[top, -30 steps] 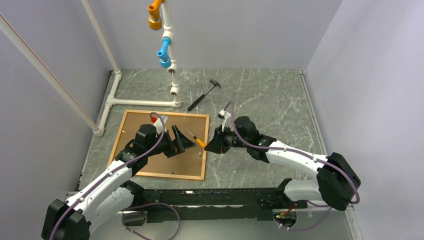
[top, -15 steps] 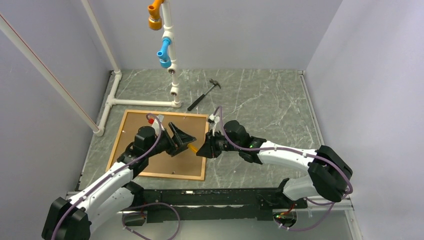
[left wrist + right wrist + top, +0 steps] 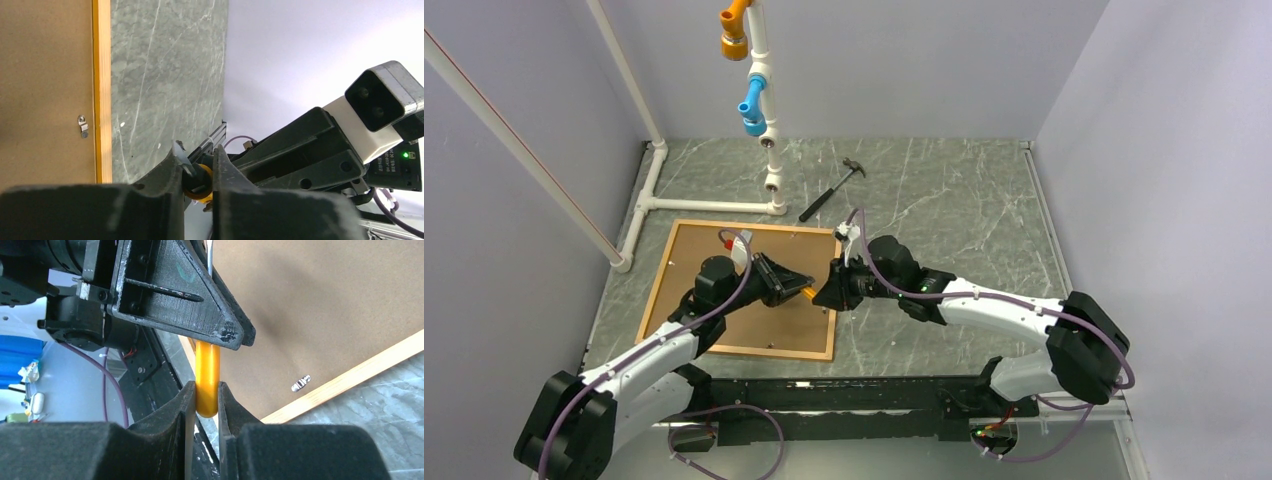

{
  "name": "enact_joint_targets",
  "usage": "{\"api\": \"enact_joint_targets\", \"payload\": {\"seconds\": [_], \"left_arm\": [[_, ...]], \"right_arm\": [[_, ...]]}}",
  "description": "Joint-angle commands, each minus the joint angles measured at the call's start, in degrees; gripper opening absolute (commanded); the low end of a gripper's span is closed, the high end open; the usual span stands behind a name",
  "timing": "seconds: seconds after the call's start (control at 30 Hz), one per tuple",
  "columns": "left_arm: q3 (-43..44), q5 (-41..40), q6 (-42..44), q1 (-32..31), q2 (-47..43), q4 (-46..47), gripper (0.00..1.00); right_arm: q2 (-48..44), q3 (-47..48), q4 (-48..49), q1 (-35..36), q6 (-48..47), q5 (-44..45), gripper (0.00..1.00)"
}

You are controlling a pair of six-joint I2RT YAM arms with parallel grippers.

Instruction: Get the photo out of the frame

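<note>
I can pinch only the end of the screwdriver's orange handle with my right gripper now, so next I open it and grip farther up the handle (image 3: pixel 207 360) while my left gripper steadies the screwdriver.
The photo (image 3: pixel 792 328) lies face down inside the orange frame (image 3: pixel 734 349) on the table's left side, so only its brown board back shows. Above the frame's right part, an orange-handled screwdriver (image 3: pixel 810 291) hangs between both grippers. My right gripper (image 3: pixel 826 293) is shut on the orange handle (image 3: pixel 207 382). My left gripper (image 3: pixel 796 288) is shut on the screwdriver's black front end (image 3: pixel 200 179). The frame's orange edge (image 3: pixel 102 90) and a small metal clip (image 3: pixel 83 126) on the board show in the left wrist view. The print's picture side is hidden.
A hammer (image 3: pixel 832 189) lies behind the frame toward the middle. A white pipe structure (image 3: pixel 704 205) with blue (image 3: pixel 752 105) and orange (image 3: pixel 734 30) fittings stands at the back left. Walls close in the table on three sides.
My right arm carried the screwdriver leftward over the frame. My left gripper, open before, has closed on its front end.
</note>
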Motion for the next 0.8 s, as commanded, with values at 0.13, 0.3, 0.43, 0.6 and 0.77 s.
{"api": "enact_joint_targets", "payload": {"seconds": [0.13,0.3,0.43,0.6,0.77], "left_arm": [[3.3,1.7,-3.0,2.9,-1.9,-4.3,0.0],[1.7,1.6,-8.5,4.8,-4.8,-6.9,0.0],[-2.0,1.8,-14.5,5.4,-6.5,-3.9,0.0],[-7.0,1.3,-21.7,5.4,-7.5,2.7,0.0],[-11.9,2.4,-28.6,5.7,-6.7,11.3,0.0]], "right_arm": [[-3.2,8.2,-16.9,0.7,-0.3,22.4,0.78],[-3.2,11.2,-22.7,0.7,-2.3,25.1,1.0],[-5.1,8.5,-16.4,1.8,-2.6,17.1,1.0],[-3.8,7.9,-8.8,5.6,-1.8,17.8,0.99],[0.5,9.1,-3.6,8.0,-2.6,17.4,0.85]]}}
